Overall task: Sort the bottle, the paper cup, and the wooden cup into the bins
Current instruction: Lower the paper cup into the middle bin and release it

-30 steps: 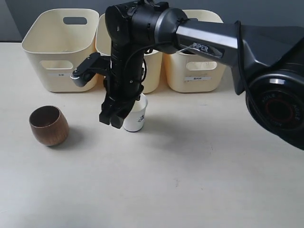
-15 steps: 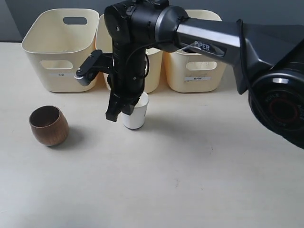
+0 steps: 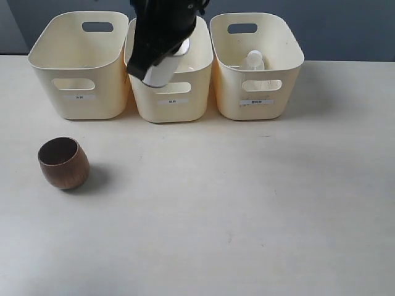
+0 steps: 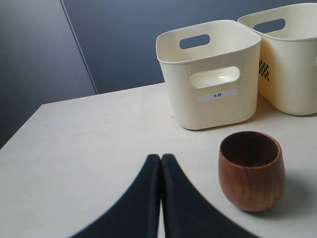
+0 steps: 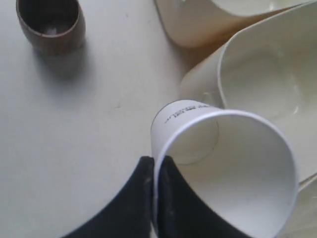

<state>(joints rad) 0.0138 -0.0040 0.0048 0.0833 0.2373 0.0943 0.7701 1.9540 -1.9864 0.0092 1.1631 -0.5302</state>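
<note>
Next, my right gripper lets go of the white paper cup inside the middle bin (image 3: 160, 63) (image 5: 267, 84), closer to the bin's back side than to its front side.
My right gripper (image 3: 147, 60) (image 5: 154, 162) is shut on the rim of the white paper cup (image 3: 162, 73) (image 5: 233, 166), one finger inside and one outside. It holds the cup tilted in the air at the front left edge of the middle bin (image 3: 179, 106) (image 5: 267, 74). A clear plastic cup lies inside the right bin (image 3: 279, 98). The brown wooden cup (image 3: 63, 163) (image 4: 251, 169) (image 5: 49, 24) stands upright on the table in front of the left bin (image 3: 77, 77) (image 4: 210, 106). My left gripper (image 4: 161, 158) is shut and empty, low over the table near the wooden cup.
The three bins stand side by side along the back of the pale table (image 3: 247, 203). A dark wall (image 4: 114, 44) rises behind the table's far edge. The left arm does not show in the exterior view.
The right arm has lifted the paper cup off the table and carried it up and back to the middle bin. The left gripper's earlier state is not shown.
</note>
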